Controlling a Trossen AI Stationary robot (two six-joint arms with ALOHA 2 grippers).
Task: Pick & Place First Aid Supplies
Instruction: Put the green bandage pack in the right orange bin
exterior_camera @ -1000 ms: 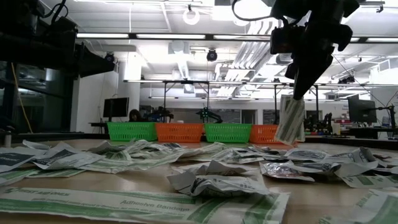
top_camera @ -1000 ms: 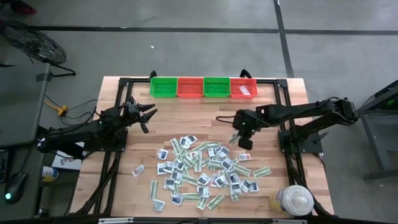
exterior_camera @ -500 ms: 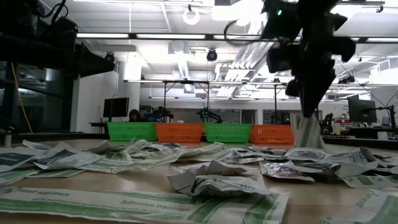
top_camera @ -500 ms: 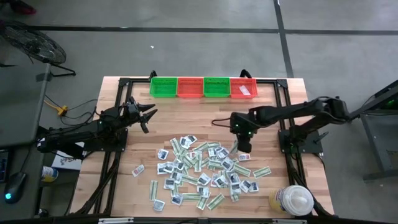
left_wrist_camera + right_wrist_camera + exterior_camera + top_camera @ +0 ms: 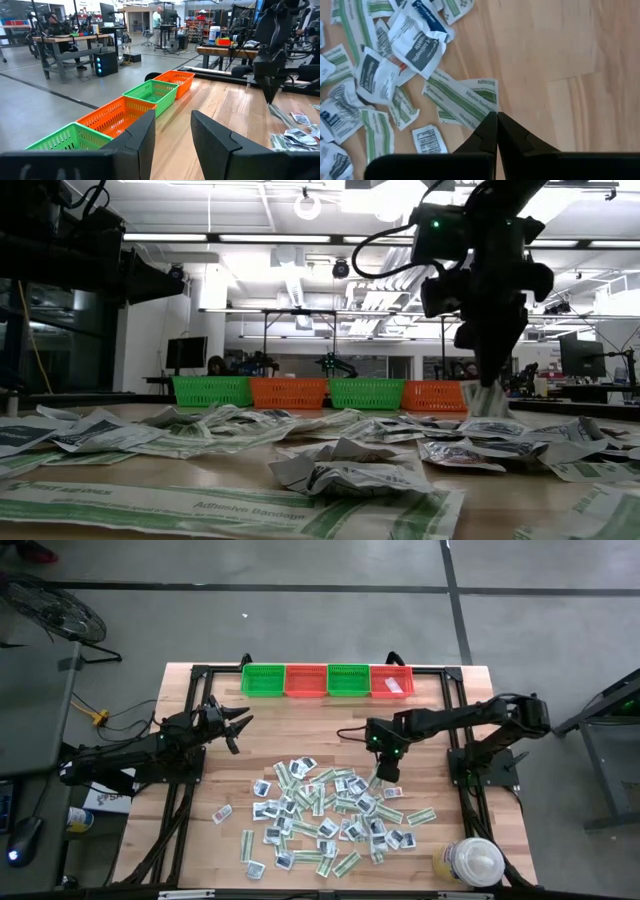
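Observation:
I pinch both packets' crossing with my right gripper, upper over lower, so next I open and take the lower strip packet singly [image 5: 491, 89] by its loose end.
The first aid supplies [image 5: 320, 815] lie as a loose pile of white squares and pale-green strips on the table's near half. My right gripper [image 5: 385, 776] stands at the pile's far right edge, pointing steeply down and shut on a pale-green strip packet [image 5: 462, 100]. In the low view the right gripper [image 5: 487, 380] reaches almost to the tabletop. My left gripper [image 5: 236, 726] waits open and level over the table's far left, its fingers [image 5: 145, 142] bare. My right gripper pinches one end of the strip packet [image 5: 482, 104] between its two fingertips. It comes from above, slanting slightly. The rest of the strip runs away from the tips and lies on the wood and on another strip at the pile's edge [image 5: 490, 402].
Four baskets stand in a row at the far edge: green [image 5: 264, 680], red [image 5: 305, 680], green [image 5: 348, 680], red [image 5: 391, 682], the last holding a white packet. A big white lidded container [image 5: 478, 862] sits at the near right corner. Bare wood lies between pile and baskets.
My right gripper has gone down toward the pile's far right edge, staying shut on the strip packet. The strip hung clear above the table a second ago; now its lower part rests on the tabletop.

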